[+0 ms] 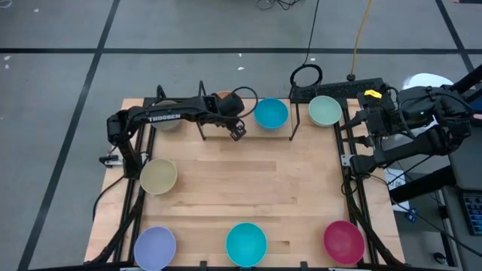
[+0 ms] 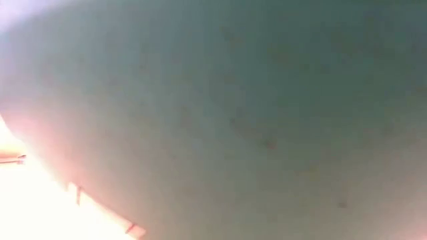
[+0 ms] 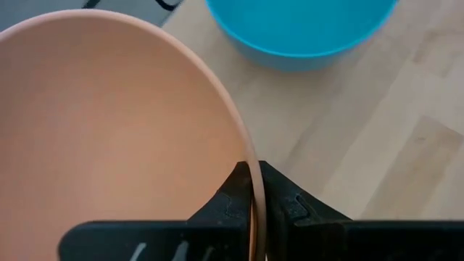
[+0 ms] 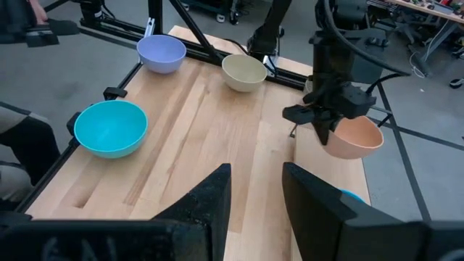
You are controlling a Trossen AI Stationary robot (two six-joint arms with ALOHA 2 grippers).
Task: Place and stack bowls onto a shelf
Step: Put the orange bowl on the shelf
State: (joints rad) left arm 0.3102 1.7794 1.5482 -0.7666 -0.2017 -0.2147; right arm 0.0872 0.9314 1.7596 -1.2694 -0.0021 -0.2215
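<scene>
I will release the orange bowl from my left gripper on the light wood [image 1: 227,110] beside the blue bowl, between the shelf's rods.
My left gripper [image 1: 228,107] is shut on an orange bowl [image 1: 221,95] above the table's far edge, at the left end of the shelf [image 1: 294,124] of black rods. The right wrist view shows the orange bowl [image 4: 355,138] hanging in the air. A blue bowl [image 1: 270,113] sits upright on light wood between the shelf's rods, just right of the held bowl. My right gripper [image 4: 255,192] waits open and raised beyond the table's right edge. A blurred teal surface fills the low view. My left gripper pinches the orange bowl's rim [image 3: 254,190], one finger inside the bowl and one outside. The fingers slant down from the table's left side. The bowl is lifted clear of the wood with its opening roughly up, hanging on the far side of the fingers [image 4: 322,134].
A mint green bowl [image 1: 324,110] stands right of the shelf. A greyish bowl [image 1: 167,123] lies partly under the left arm. Beige [image 1: 158,175], lavender [image 1: 155,247], cyan [image 1: 246,243] and magenta [image 1: 343,241] bowls stand along the left and near edges. The table's middle is bare wood.
</scene>
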